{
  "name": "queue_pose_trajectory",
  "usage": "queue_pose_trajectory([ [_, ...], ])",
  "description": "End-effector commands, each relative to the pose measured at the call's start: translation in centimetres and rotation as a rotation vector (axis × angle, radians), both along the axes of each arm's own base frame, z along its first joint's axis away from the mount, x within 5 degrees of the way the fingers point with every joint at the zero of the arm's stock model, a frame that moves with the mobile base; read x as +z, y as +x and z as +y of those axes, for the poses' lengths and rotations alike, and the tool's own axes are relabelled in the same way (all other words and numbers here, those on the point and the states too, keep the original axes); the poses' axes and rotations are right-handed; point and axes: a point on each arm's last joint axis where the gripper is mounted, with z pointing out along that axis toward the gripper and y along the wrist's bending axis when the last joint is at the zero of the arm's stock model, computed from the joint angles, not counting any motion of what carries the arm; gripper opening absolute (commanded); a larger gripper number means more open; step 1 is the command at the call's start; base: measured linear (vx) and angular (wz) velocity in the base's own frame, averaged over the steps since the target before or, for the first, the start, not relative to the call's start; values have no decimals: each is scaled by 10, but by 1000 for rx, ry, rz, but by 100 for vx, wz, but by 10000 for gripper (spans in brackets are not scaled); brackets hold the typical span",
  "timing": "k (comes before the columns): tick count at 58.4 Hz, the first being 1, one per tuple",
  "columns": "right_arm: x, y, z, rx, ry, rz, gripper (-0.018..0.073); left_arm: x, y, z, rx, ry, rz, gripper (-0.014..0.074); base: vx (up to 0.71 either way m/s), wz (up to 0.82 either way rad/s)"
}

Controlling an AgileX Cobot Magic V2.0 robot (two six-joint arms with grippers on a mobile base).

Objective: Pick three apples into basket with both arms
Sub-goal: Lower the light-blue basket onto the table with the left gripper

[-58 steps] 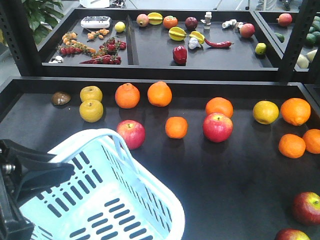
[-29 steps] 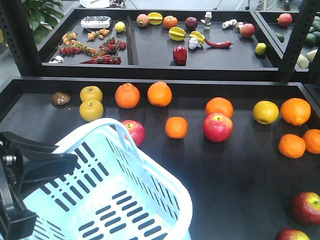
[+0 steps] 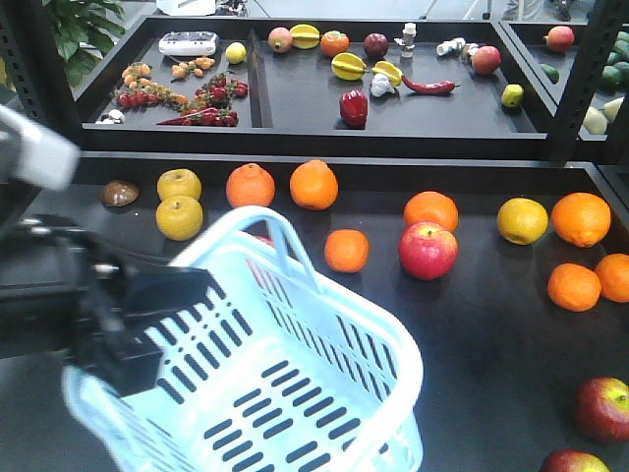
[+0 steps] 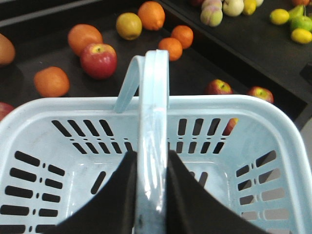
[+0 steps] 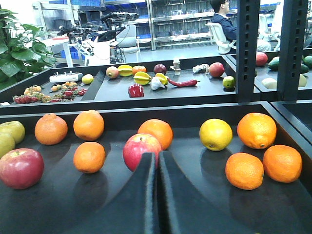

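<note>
Next, I set the pale blue basket down with my left gripper on the black table (image 3: pixel 376 354), in front of the pink-red apples.
My left gripper (image 4: pixel 152 163) is shut on the hoop handle (image 4: pixel 153 97) of the pale blue basket (image 4: pixel 219 102), which holds nothing. In the front view the basket (image 3: pixel 398 344) hangs tilted at lower left, with my left gripper (image 3: pixel 182 290) at its near side. Two dark red apples (image 3: pixel 601 408) (image 3: pixel 573 462) lie at the table's front right corner; the left wrist view shows them (image 4: pixel 219 87) (image 4: pixel 260 92) beyond the basket's far rim. My right gripper (image 5: pixel 157 156) is shut on nothing, low over the table, and does not show in the front view.
Two brighter pink-red apples (image 3: pixel 428 250) (image 5: pixel 20 168), several oranges (image 3: pixel 346 250) and yellow fruits (image 3: pixel 522 220) are spread over the black table. A raised black rim (image 3: pixel 324 169) bounds its far side. A back tray (image 3: pixel 295 93) holds mixed produce.
The basket has shifted right and away from the camera, still tilted and now hiding most of the left pink-red apple. My left arm has come further into the front view.
</note>
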Motion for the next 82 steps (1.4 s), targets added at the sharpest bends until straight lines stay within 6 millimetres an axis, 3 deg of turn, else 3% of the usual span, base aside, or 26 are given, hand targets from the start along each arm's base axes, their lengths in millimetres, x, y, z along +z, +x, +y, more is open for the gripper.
queue_pose_trajectory([
  [1, 3, 0, 1, 11, -13, -71, -6, 17, 13, -12, -10, -96, -65, -6, 0, 0],
  [20, 3, 0, 1, 11, -13, -71, -6, 47, 69, -62, -236, -63, -154, -6, 0, 0],
  [33, 3, 0, 1, 11, -13, -71, -6, 22, 121, -104, -388, 14, -58, -6, 0, 0],
  [45, 3, 0, 1, 11, -13, -71, -6, 2, 156, -126, -415, 38, -54, 5, 0, 0],
  [68, 3, 0, 1, 11, -13, -71, -6, -25, 178, -131, -428, 179, -76, 21, 0, 0],
  [82, 3, 0, 1, 11, -13, -71, -6, -24, 182, -132, -404, 182, -121, 24, 0, 0],
])
